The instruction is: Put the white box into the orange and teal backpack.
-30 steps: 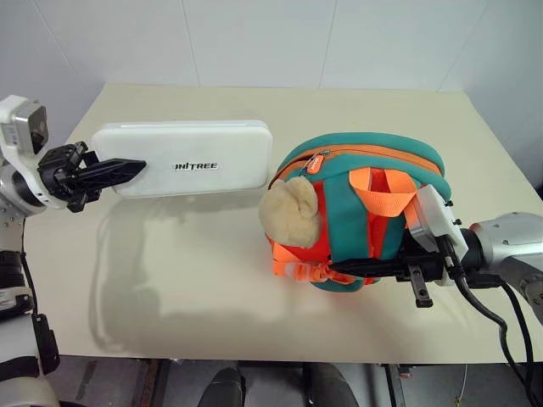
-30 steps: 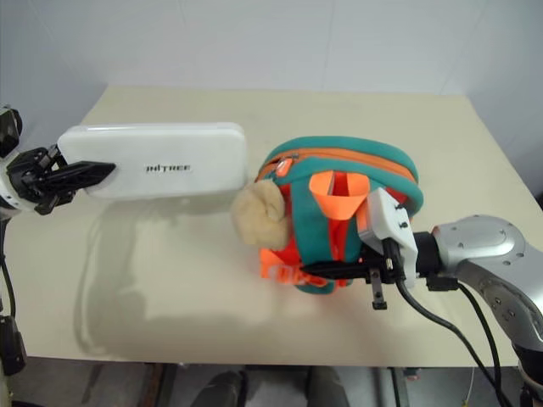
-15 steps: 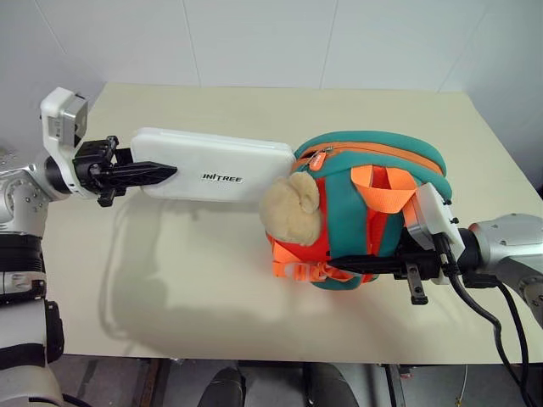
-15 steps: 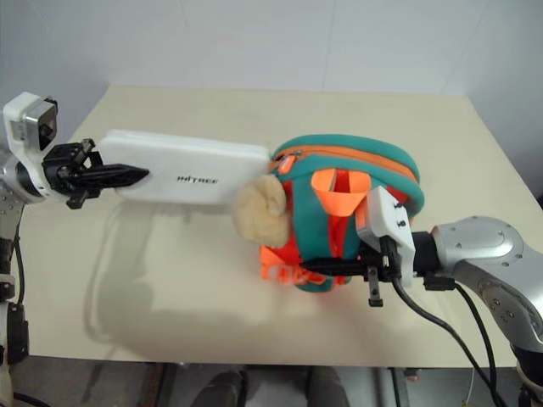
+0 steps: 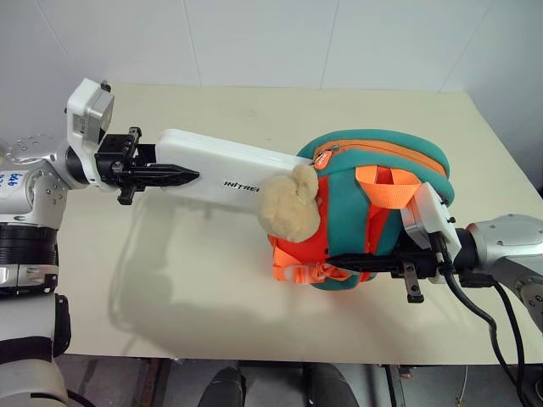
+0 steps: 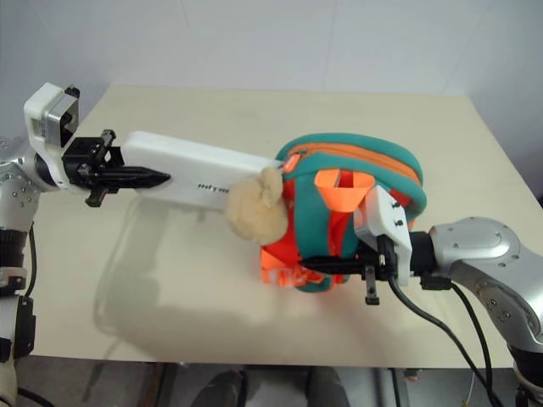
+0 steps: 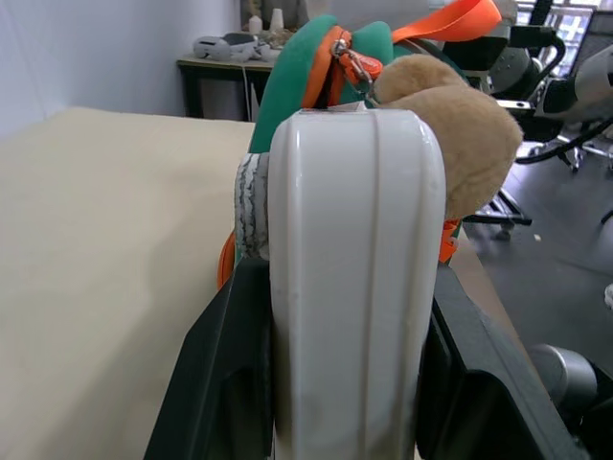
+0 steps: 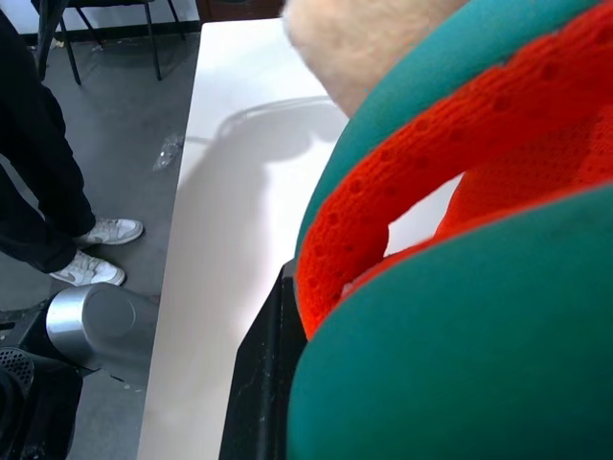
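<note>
Next, my left gripper sets the white box down inside the backpack's zipper opening (image 7: 335, 69), in the spot behind the tan plush head.
The white box (image 5: 229, 165) hangs above the table, slanting down to the right, with my left gripper (image 5: 191, 176) shut on its left end. In the left wrist view the black fingers (image 7: 220, 383) clamp both sides of the box (image 7: 354, 287). Its far end sits at the zipper opening of the orange and teal backpack (image 5: 382, 161), just behind the tan plush head (image 5: 288, 203). Whether the tip is inside is hidden. My right gripper (image 5: 339, 264) is shut on the backpack's lower orange and teal edge (image 8: 383, 240) and keeps it upright.
The beige table (image 5: 212, 280) has bare room left of and in front of the backpack. A white wall runs behind the far edge. Beside the table, a person's legs and white shoes (image 8: 96, 249) stand on the floor in the right wrist view.
My left gripper has carried the white box to the right and tipped it, so its far end now meets the backpack's opening. The right gripper and backpack have stayed put.
</note>
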Controlling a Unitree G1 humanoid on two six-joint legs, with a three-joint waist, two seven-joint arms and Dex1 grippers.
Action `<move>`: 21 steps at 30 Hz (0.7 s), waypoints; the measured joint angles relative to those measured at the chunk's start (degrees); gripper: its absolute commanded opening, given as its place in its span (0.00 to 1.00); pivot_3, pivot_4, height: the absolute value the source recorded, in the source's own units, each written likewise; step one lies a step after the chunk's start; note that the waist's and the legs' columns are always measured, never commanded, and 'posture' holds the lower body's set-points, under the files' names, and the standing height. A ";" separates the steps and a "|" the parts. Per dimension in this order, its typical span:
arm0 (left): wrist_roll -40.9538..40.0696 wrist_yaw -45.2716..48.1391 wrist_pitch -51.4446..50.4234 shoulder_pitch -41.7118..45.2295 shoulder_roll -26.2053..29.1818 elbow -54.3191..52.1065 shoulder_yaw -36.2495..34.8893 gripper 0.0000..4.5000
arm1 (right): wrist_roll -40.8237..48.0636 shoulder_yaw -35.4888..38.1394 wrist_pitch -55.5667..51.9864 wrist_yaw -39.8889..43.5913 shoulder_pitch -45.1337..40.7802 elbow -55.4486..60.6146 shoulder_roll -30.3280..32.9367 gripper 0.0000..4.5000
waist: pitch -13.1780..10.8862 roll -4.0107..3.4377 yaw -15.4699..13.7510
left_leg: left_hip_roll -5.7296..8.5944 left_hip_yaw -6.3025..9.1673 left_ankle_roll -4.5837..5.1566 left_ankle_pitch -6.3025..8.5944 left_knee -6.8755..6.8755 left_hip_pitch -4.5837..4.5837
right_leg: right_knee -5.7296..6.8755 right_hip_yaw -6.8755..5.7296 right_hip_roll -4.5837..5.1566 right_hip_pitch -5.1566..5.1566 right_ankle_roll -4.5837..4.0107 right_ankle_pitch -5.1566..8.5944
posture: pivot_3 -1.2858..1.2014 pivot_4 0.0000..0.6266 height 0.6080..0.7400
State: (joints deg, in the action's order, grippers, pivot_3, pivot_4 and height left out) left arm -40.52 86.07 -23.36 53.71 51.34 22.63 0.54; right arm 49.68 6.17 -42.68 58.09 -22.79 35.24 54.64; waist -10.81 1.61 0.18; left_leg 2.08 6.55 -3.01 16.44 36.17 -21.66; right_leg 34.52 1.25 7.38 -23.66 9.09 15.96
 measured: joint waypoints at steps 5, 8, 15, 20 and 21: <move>2.79 -0.02 1.57 1.15 -3.61 -0.17 1.08 0.29 | -0.54 -1.38 0.03 -0.04 -1.07 -0.11 -0.98 0.12 | 0.00 0.00 -0.06 | 0.00 0.00 0.01 0.00 0.06 0.00 | 0.06 -0.01 -0.01 0.01 0.00 0.00 | 0.52 0.24 1.00; 4.40 -0.06 1.56 1.20 -5.51 -0.69 1.72 0.29 | -1.13 -1.50 0.04 0.00 -1.33 -0.24 -1.04 0.12 | 0.00 0.00 -0.05 | 0.00 0.00 0.00 0.00 0.05 0.00 | 0.05 0.00 -0.01 0.01 0.00 0.00 | 0.52 0.24 1.00; 8.22 -3.49 -1.68 2.18 -11.03 -5.80 3.41 0.29 | -1.88 -2.24 0.05 -0.01 -1.77 -0.74 -1.95 0.12 | 0.00 0.01 0.00 | 0.00 0.00 -0.04 -0.03 0.07 -0.01 | 0.05 0.00 -0.03 0.01 0.02 0.00 | 0.52 0.24 1.00; 11.94 -8.80 -4.36 2.63 -16.59 -8.86 6.45 0.29 | -2.66 -3.60 0.14 -0.09 -3.01 -1.35 -3.19 0.12 | 0.00 0.01 -0.11 | 0.00 0.00 -0.05 -0.03 0.14 0.00 | 0.11 0.01 -0.03 0.02 0.02 0.00 | 0.52 0.24 1.00; 12.55 -9.92 -4.87 2.75 -17.67 -8.99 6.95 0.29 | -2.89 -3.65 0.16 -0.11 -3.13 -1.43 -3.45 0.12 | 0.00 0.01 -0.11 | 0.01 0.00 -0.04 -0.03 0.15 -0.01 | 0.11 0.01 -0.03 0.03 0.02 0.00 | 0.52 0.24 1.00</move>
State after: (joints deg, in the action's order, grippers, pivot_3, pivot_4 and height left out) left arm -27.97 76.15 -28.23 56.46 33.67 13.64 7.49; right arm 46.78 2.52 -42.53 57.98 -25.93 33.81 51.19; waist -10.82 1.62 0.08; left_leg 2.09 6.56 -3.05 16.41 36.32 -21.67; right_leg 34.62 1.26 7.36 -23.63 9.12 15.96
